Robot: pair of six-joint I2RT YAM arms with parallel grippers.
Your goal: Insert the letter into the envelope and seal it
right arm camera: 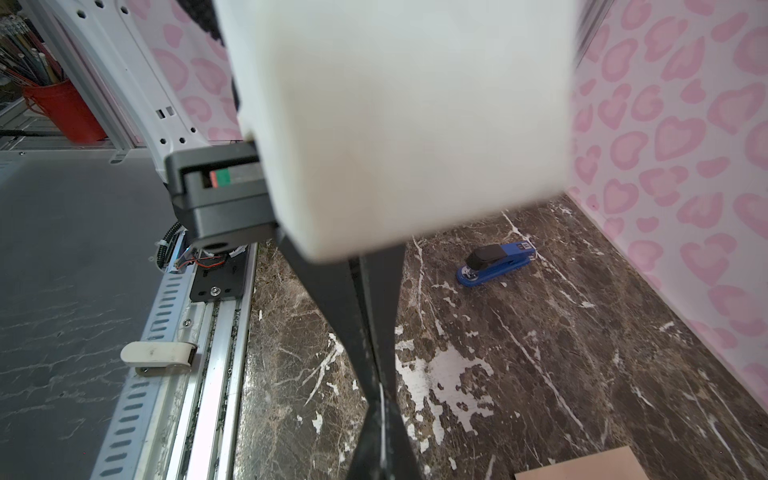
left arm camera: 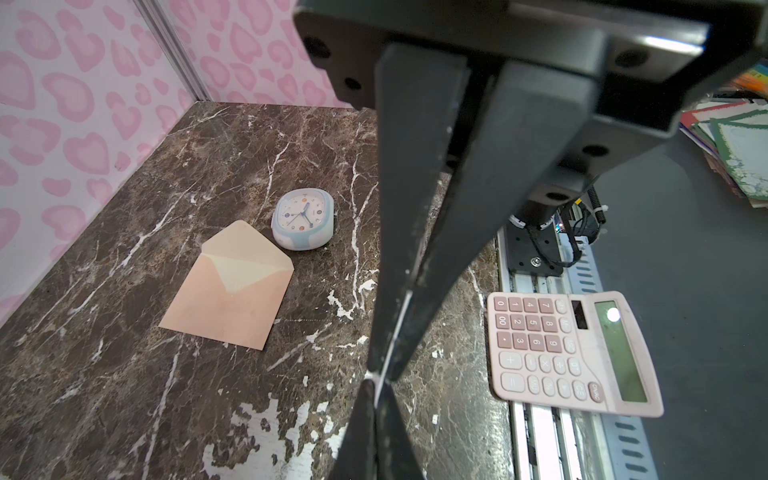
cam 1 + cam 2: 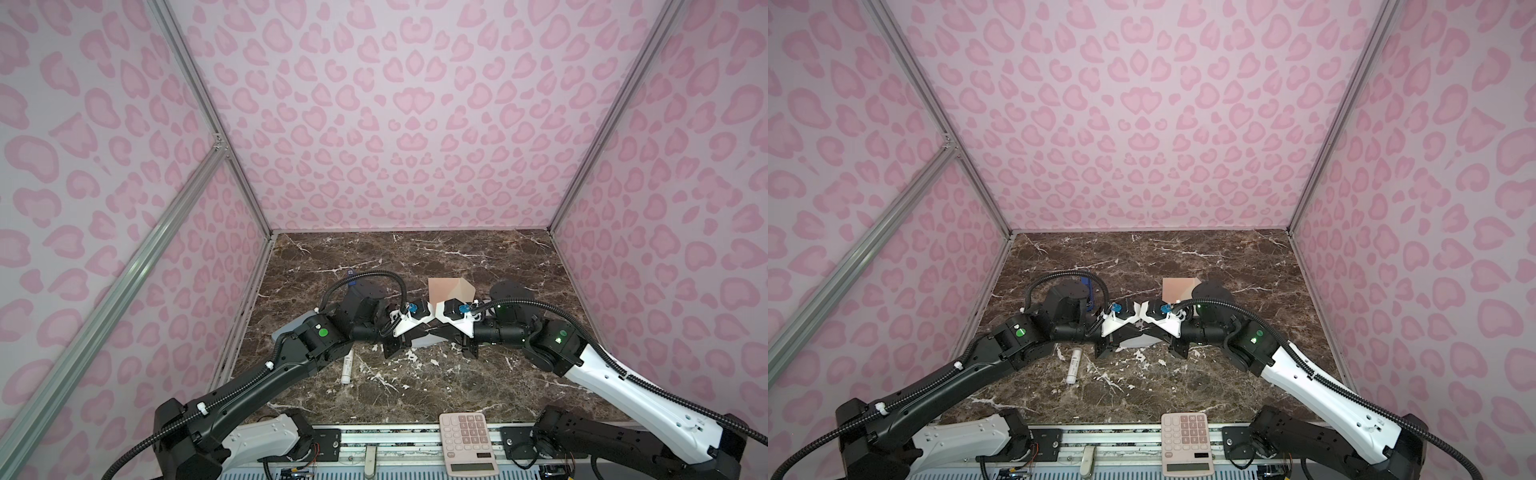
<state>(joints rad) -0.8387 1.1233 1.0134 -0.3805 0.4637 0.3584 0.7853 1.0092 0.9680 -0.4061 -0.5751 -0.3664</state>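
Next, my left gripper opens and takes both edges point(image 2: 390, 352) before it puts the letter down, because my grippers each pinch one edge of the letter, tip to tip.
The letter point(image 3: 1136, 341) is a thin white sheet held above the marble between both grippers; its green border does not show. In the left wrist view it appears edge-on as a white line point(image 2: 392, 340). My left gripper point(image 2: 386, 370) point(image 3: 430, 331) is shut on one edge of it. The right gripper point(image 1: 379, 390) point(image 3: 441, 332) is shut on the opposite edge, tip to tip with the left. The peach envelope point(image 2: 232, 295) point(image 3: 446, 291) lies flat behind them with its pointed flap open, showing the cream inside.
A small white-and-blue clock point(image 2: 303, 224) stands beside the envelope's flap. A blue stapler point(image 1: 496, 264) lies at the back left, and a white tube point(image 3: 347, 368) under the left arm. A pink calculator point(image 3: 467, 442) rests on the front rail.
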